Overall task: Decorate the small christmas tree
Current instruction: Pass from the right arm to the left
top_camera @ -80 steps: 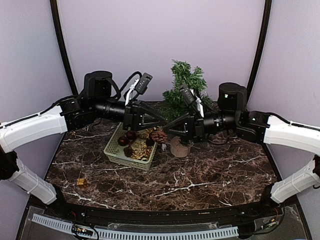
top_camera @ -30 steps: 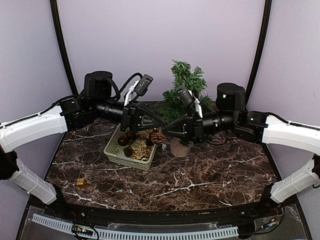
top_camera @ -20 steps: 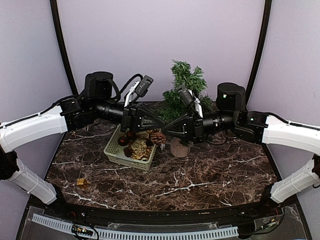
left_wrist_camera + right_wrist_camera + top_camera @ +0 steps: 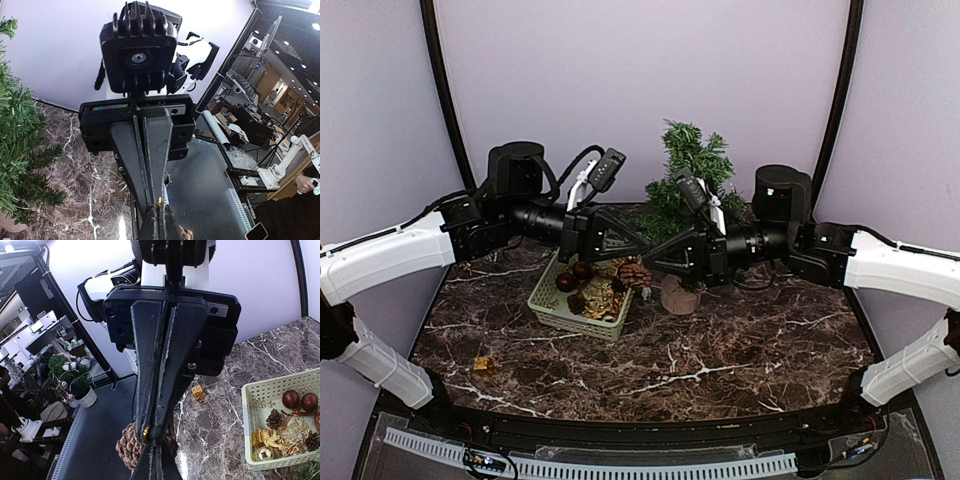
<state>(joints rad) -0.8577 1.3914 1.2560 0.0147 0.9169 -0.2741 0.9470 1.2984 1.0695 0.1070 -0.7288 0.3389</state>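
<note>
The pine cone's gold thread lies next to my right gripper's shut fingers, so that gripper should open and grab the thread (image 4: 148,437) before my left gripper lets go of it.
The small christmas tree (image 4: 692,165) stands at the back centre on its tan round base (image 4: 680,295); its branches fill the left edge of the left wrist view (image 4: 15,150). My two grippers meet tip to tip in front of it. A brown pine cone (image 4: 638,273) hangs under my left gripper, and my right gripper (image 4: 653,262) is shut next to its gold thread, not on it; the cone (image 4: 126,450) shows behind the fingers. My left gripper (image 4: 648,244) is shut on the cone's thin hanging thread. A scrap of the pine cone (image 4: 186,232) shows at the bottom.
A pale green basket (image 4: 565,305) of ornaments sits left of the tree base, holding dark red balls, cones and gold pieces; its rim (image 4: 245,425) appears at the right. A small gold gift box (image 4: 483,365) lies alone near the front left (image 4: 198,392).
My right gripper's jaws, slightly apart before, have closed beside the pine cone's thread. Both arms have stayed almost in place, with the cone hanging between them.
</note>
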